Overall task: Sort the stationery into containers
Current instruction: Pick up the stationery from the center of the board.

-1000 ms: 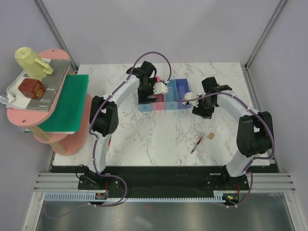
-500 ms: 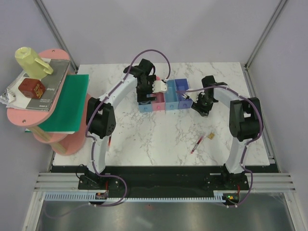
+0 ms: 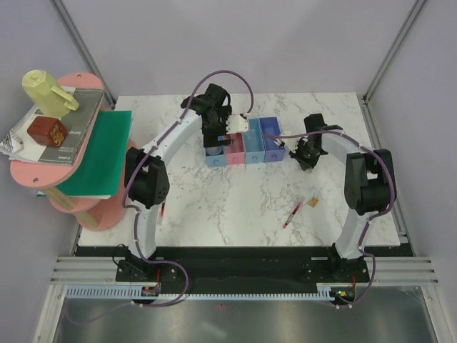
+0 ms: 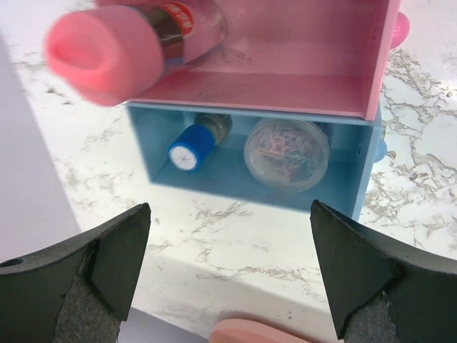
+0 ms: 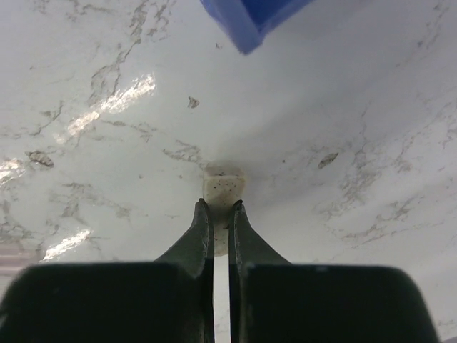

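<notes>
The robot's right gripper needs to set the small white block down inside the violet-blue bin (image 3: 272, 129), in the half closer to the bin's back side. The block is now beside that bin.
The containers (image 3: 243, 146) stand in a joined row at mid table. My left gripper (image 4: 228, 264) hangs open above their left end. Below it a pink-capped bottle (image 4: 136, 43) leans in the pink bin (image 4: 285, 71). A small blue dark-topped piece (image 4: 191, 146) and a round case of paper clips (image 4: 285, 153) lie in the blue bin (image 4: 360, 179). My right gripper (image 5: 221, 207) is down at the table, right of the violet-blue bin (image 5: 250, 18), shut on a small white block (image 5: 223, 187). A red pen (image 3: 291, 214) and a tiny tan block (image 3: 313, 203) lie on the marble.
A pink two-tier stand (image 3: 107, 207) at the left edge carries books (image 3: 64, 136), a green sheet (image 3: 100, 153), a dark red cube (image 3: 46, 131) and a yellow-green jug (image 3: 44, 91). Grey walls close in the table at the back and sides.
My right gripper's jaws have closed on the white block by the violet-blue bin. My left gripper has opened a little wider and shifted slightly over the bins.
</notes>
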